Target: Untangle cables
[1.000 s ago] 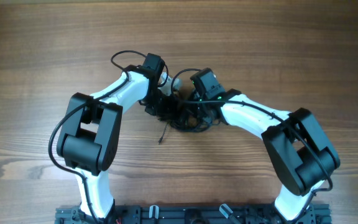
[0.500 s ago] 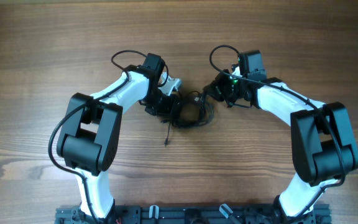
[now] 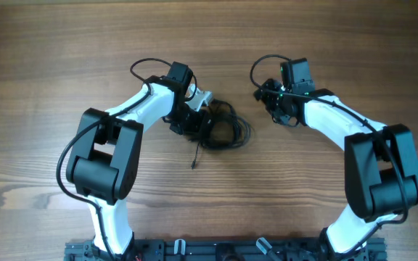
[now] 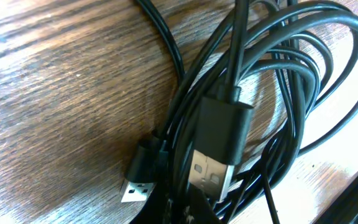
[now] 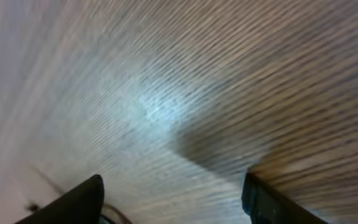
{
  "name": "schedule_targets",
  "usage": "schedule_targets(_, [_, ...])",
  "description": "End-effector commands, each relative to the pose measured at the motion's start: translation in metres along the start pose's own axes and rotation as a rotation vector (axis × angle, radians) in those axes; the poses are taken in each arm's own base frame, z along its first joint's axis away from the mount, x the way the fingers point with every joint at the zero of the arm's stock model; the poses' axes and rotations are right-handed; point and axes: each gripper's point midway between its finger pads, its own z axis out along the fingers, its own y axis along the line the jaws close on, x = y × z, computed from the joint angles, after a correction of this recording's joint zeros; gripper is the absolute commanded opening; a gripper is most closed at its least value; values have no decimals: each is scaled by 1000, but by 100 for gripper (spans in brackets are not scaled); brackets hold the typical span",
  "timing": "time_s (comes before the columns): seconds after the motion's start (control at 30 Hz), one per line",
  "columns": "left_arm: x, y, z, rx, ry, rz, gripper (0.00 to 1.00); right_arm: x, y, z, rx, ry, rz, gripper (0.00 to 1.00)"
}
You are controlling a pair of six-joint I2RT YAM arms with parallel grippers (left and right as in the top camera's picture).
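Note:
My left gripper is pinching the bunched cords next to the USB plugs. It should open, take the loops (image 3: 242, 132) nearest my right gripper and lift them clear.
The cables (image 3: 227, 132) lie as a tangled black bundle at mid-table, and one loose end (image 3: 194, 161) trails toward the front. My left gripper (image 3: 197, 122) sits at the bundle's left edge, shut on the cables. In the left wrist view the cords (image 4: 229, 124) loop over the wood, with a large silver USB plug (image 4: 213, 177) and a smaller plug (image 4: 138, 180) just above the gripper (image 4: 185, 214). My right gripper (image 3: 267, 101) hovers to the right of the bundle, apart from it. In its own view the gripper (image 5: 173, 202) is open with only bare wood between its fingertips (image 5: 82, 202).
Thick black arm wires loop behind each wrist, at the left (image 3: 140, 69) and the right (image 3: 256, 69). The arm bases (image 3: 115, 239) stand along the table's front edge. Wooden tabletop (image 3: 49, 87) surrounds the bundle.
My right gripper has opened, let go of the cables and drawn back to the right, away from the bundle. The bundle is still roughly where it was. The left gripper has stayed put.

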Motion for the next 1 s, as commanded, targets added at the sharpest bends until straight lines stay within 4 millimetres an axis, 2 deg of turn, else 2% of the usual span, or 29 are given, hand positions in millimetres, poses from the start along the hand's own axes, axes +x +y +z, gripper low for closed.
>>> schedule_targets(0.0, [-23, -6, -43, -27, -131, 57, 4, 10, 2, -8, -38, 76, -166, 77])
schedule_targets(0.03, [-29, -9, -55, -29, -168, 68, 4, 10, 8, -13, -69, 95, -190, 77])
schedule_targets(0.07, [-37, -15, -77, -32, -231, 81, 4, 9, 22, -26, -135, 118, -234, 80])
schedule_targets(0.1, [-43, -20, -96, -35, -291, 96, 4, 8, 33, -38, -192, 128, -262, 86])
schedule_targets(0.13, [-45, -22, -106, -38, -319, 104, 4, 9, 40, -45, -235, 138, -278, 89])
schedule_targets(0.2, [-44, -18, -108, -65, -320, 89, 8, 11, 47, -55, -279, 149, -280, 94])
schedule_targets(0.23, [-45, -10, -108, -104, -322, 54, 43, 12, 48, -56, -284, 154, -280, 95])
schedule_targets(0.27, [-45, -5, -109, -129, -327, 33, 74, 12, 47, -56, -280, 157, -278, 94])
schedule_targets(0.3, [-48, -3, -110, -144, -337, 33, 93, 10, 45, -56, -280, 152, -299, 95])
schedule_targets(0.37, [-52, -6, -116, -142, -355, 29, 98, -1, 38, -64, -287, 139, -288, 99])
schedule_targets(0.43, [-57, -11, -124, -140, -384, 41, 96, -7, 39, -77, -380, 169, -292, 100])
schedule_targets(0.47, [-60, -14, -127, -137, -402, 34, 92, -12, 37, -82, -411, 178, -269, 100])
schedule_targets(0.5, [-63, -11, -127, -157, -415, 8, 91, -17, 34, -84, -417, 174, -248, 100])
schedule_targets(0.57, [-67, 6, -132, -273, -449, -66, 88, -25, 28, -86, -411, 165, -213, 100])
schedule_targets(0.6, [-67, 5, -131, -285, -449, -63, 79, -27, 26, -86, -408, 161, -208, 100])
schedule_targets(0.63, [-65, 0, -127, -282, -435, -54, 46, -26, 25, -86, -406, 163, -207, 100])
schedule_targets(0.67, [-60, -7, -120, -279, -409, -39, 30, -26, 22, -85, -391, 163, -203, 99])
schedule_targets(0.7, [-56, -17, -110, -275, -380, -18, 25, -27, 17, -83, -361, 156, -196, 99])
schedule_targets(0.77, [-50, -31, -97, -269, -344, 17, 25, -31, 5, -78, -289, 129, -183, 95])
schedule_targets(0.8, [-47, -41, -81, -268, -315, 31, 27, -31, 2, -77, -274, 129, -179, 94])
schedule_targets(0.83, [-46, -42, -72, -277, -301, 16, 31, -30, 2, -77, -271, 133, -177, 93])
schedule_targets(0.97, [-36, -23, -35, -372, -206, -1, 35, -28, 0, -77, -264, 144, -170, 92])
